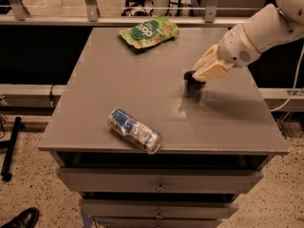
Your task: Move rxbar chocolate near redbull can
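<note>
The robot's gripper will release the rxbar chocolate on the grey table [161, 112] just behind the redbull can, on the arm's side.
The redbull can [134, 130] lies on its side near the front left of the grey table [118, 84], silver and blue. My gripper [198, 75] is at the right middle of the table, low over the surface, with cream fingers [211, 70] closed on a small dark object, the rxbar chocolate [190, 77]. Only the bar's dark end shows past the fingers. The bar is well apart from the can, up and to the right of it.
A green snack bag [149, 31] lies at the table's back edge. The white arm [261, 30] reaches in from the right. Drawers [159, 182] sit under the table front. A shoe [21, 218] is on the floor at the bottom left.
</note>
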`<action>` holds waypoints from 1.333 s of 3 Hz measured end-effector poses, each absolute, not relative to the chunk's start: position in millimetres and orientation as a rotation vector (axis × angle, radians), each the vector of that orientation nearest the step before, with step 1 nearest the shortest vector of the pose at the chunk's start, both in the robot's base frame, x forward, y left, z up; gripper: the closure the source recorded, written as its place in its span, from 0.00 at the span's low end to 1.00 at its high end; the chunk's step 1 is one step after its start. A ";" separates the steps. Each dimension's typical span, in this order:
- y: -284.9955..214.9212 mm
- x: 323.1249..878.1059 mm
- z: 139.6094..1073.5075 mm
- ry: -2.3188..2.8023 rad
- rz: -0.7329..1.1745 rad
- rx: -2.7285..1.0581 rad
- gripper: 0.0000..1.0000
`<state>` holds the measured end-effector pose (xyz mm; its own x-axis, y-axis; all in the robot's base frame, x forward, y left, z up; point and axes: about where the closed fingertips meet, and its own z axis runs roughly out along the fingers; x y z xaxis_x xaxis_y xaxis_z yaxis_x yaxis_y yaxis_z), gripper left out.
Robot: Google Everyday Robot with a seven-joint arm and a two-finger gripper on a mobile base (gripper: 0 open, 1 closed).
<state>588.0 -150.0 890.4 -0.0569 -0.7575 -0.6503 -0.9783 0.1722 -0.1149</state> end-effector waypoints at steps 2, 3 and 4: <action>-111.5 515.9 892.7 1.641 0.740 -1.828 1.00; -90.8 500.0 886.1 1.545 0.830 -1.875 1.00; -73.9 491.1 885.2 1.456 0.889 -1.911 1.00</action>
<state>491.1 -73.9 885.2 0.1860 -0.5885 -0.7868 -0.9688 -0.2435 -0.0469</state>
